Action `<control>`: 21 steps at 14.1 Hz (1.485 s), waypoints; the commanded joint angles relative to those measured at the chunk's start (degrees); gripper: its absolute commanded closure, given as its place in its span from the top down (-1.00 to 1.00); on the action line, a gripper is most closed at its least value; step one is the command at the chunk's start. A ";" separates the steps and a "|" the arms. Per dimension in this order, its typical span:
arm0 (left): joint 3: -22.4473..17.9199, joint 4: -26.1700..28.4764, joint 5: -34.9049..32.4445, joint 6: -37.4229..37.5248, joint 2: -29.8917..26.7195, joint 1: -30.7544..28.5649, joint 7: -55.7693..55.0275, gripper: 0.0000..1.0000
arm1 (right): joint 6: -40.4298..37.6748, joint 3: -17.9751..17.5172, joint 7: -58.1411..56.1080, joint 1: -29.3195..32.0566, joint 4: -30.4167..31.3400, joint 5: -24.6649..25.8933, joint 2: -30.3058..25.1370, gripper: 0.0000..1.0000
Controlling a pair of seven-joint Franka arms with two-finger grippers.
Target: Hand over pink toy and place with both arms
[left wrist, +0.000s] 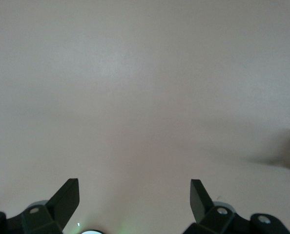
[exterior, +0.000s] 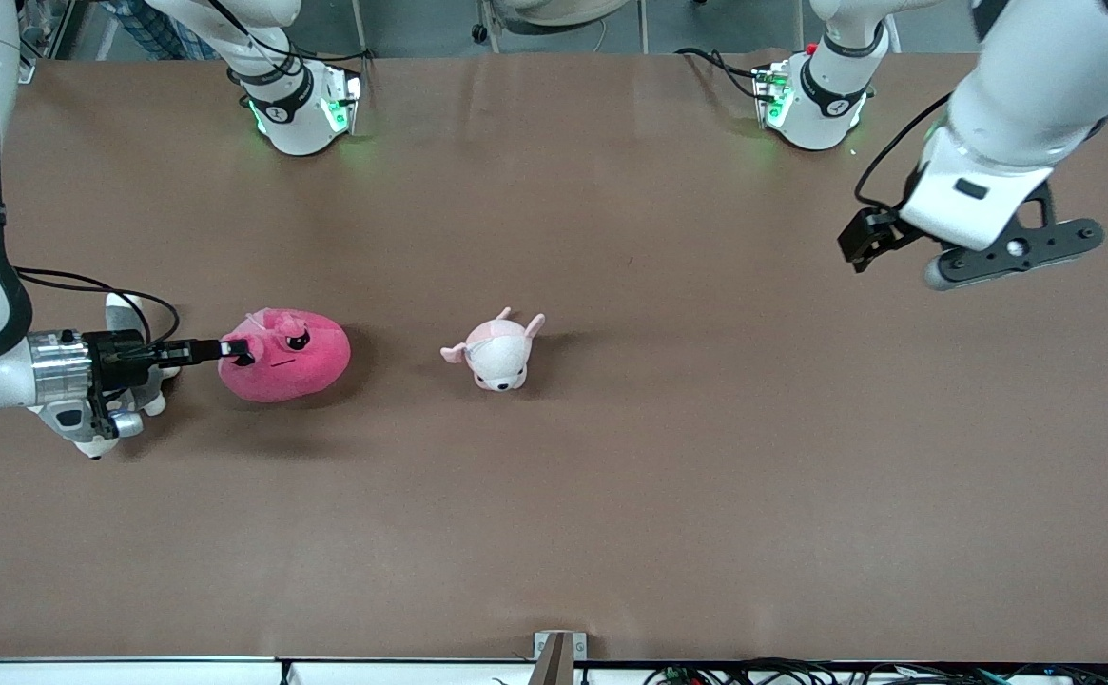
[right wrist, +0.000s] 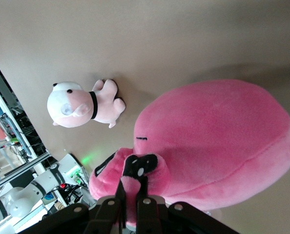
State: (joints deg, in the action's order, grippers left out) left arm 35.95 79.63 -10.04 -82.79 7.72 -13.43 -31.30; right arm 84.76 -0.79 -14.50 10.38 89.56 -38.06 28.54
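Note:
My right gripper should set the pink toy, now held above the brown table, on the brown table, slightly nearer the small animal plush [exterior: 306, 360].
The pink toy [exterior: 287, 357] is a round hot-pink plush with black half-closed eyes, held above the brown table toward the right arm's end. My right gripper [exterior: 235, 350] is shut on a fold of plush beside its eye; the right wrist view shows the fingers pinching the pink fabric [right wrist: 134, 187] and the toy's body [right wrist: 218, 136]. My left gripper [exterior: 896, 243] is open and empty, up over the table near the left arm's end. The left wrist view shows its two fingertips [left wrist: 69, 195] wide apart over bare table.
A small pale pink-and-white animal plush [exterior: 498, 352] with ears lies at the table's middle, beside the pink toy; it also shows in the right wrist view [right wrist: 81, 105]. The two arm bases [exterior: 301, 105] [exterior: 815, 100] stand along the table's back edge.

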 commanded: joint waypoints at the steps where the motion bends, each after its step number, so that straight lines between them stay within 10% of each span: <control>1: -5.94 1.75 3.26 0.87 -4.02 -0.11 8.06 1.00 | -1.17 -0.97 -2.10 1.48 -0.53 -2.80 2.22 -0.97; 8: -28.63 9.39 10.47 0.87 -10.62 12.54 18.27 1.00 | -2.05 -0.89 -3.08 1.93 -0.44 -4.83 4.77 -0.96; 15: -29.09 12.92 11.89 -0.71 -13.44 12.47 21.62 1.00 | -1.96 -0.80 -2.99 2.19 -0.26 -4.83 7.23 -0.91; 17: -28.75 12.65 11.89 -0.62 -13.52 12.47 22.85 1.00 | -1.70 -0.71 -3.08 2.28 -0.26 -4.74 7.67 -0.46; 19: -28.57 12.74 11.80 -0.18 -14.05 12.47 23.99 1.00 | -1.79 -0.71 -2.56 2.80 -0.35 -4.65 7.67 0.99; 21: -28.92 12.74 11.71 -0.10 -14.40 12.12 26.11 1.00 | -1.87 -0.62 -2.55 2.80 -0.70 -3.95 7.50 1.00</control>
State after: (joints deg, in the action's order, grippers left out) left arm 7.59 90.94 0.99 -82.44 -4.62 -1.26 -7.35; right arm 83.70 -0.78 -17.20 12.05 89.33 -41.49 36.10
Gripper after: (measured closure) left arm 0.000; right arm 0.436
